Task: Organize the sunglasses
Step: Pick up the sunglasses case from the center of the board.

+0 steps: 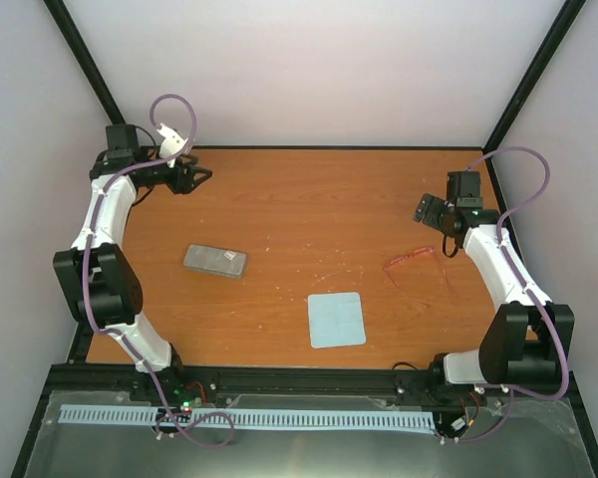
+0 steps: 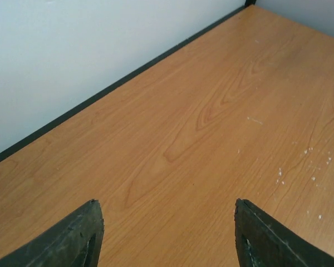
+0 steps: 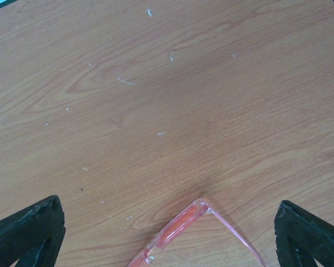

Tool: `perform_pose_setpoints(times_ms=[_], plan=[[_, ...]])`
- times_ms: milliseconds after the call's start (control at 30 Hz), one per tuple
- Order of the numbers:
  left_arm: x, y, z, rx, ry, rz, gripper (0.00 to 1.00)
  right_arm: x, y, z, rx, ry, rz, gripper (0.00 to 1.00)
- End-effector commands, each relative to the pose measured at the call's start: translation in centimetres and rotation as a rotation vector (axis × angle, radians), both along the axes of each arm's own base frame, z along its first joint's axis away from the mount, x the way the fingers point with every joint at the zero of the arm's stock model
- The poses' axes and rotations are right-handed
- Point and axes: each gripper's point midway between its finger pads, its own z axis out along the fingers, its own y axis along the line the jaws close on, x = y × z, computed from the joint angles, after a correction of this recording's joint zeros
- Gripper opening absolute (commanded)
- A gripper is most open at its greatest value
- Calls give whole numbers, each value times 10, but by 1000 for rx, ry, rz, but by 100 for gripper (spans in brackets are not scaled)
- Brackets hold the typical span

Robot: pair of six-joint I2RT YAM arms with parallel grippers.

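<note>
The robot's left gripper will next move to the grey case and grab the case's end farther from its white label [image 1: 201, 257], with its fingers across the case's long sides.
The sunglasses [image 1: 416, 263], red-pink and translucent with their arms unfolded, lie on the wooden table at the right. In the right wrist view one frame corner and one arm of the sunglasses [image 3: 181, 228] show at the bottom edge, between the fingertips. My right gripper [image 3: 167, 231] is open and empty, and in the top view it [image 1: 442, 217] hovers just behind and to the right of the sunglasses. My left gripper [image 2: 167, 231] is open and empty over bare wood and, in the top view [image 1: 194, 179], sits at the far left corner of the table. A closed grey case [image 1: 215, 261] lies left of centre.
A light blue square cloth [image 1: 337, 320] lies near the front middle of the table. Black frame posts and pale walls bound the table at the back and sides. A black rail runs along the near edge by the arm bases.
</note>
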Motion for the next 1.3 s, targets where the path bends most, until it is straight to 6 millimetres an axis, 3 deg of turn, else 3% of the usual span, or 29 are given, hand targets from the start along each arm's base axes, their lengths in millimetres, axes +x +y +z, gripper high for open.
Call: perform_pose_setpoints(times_ms=[0,167,500,667,767,933,1033,1133,1267], plan=[[-8,-10,8,97,-70,-74,65,4,1,7,22,-29,-24,100],[-12,-19,8,131,-104,-119,66,5,7,3,44,-17,10,100],[-18,-31,3,116,-93,-152,67,-2,-10,4,-48,-21,-35,100],[-27,-32,-6,160,-102,-182,67,-4,-7,4,-41,-10,-9,100],[-51,-26,-31,307,-78,-289,67,-7,3,5,-7,-6,40,100],[-123,-2,-93,594,30,-515,70,-13,26,-4,86,-7,135,100],[-150,14,-118,788,-43,-595,71,-15,46,-12,185,-12,202,100],[-165,19,-121,911,-177,-655,72,-16,57,-19,258,11,209,100],[-188,8,-123,847,-175,-753,77,-16,62,-25,296,58,213,100]])
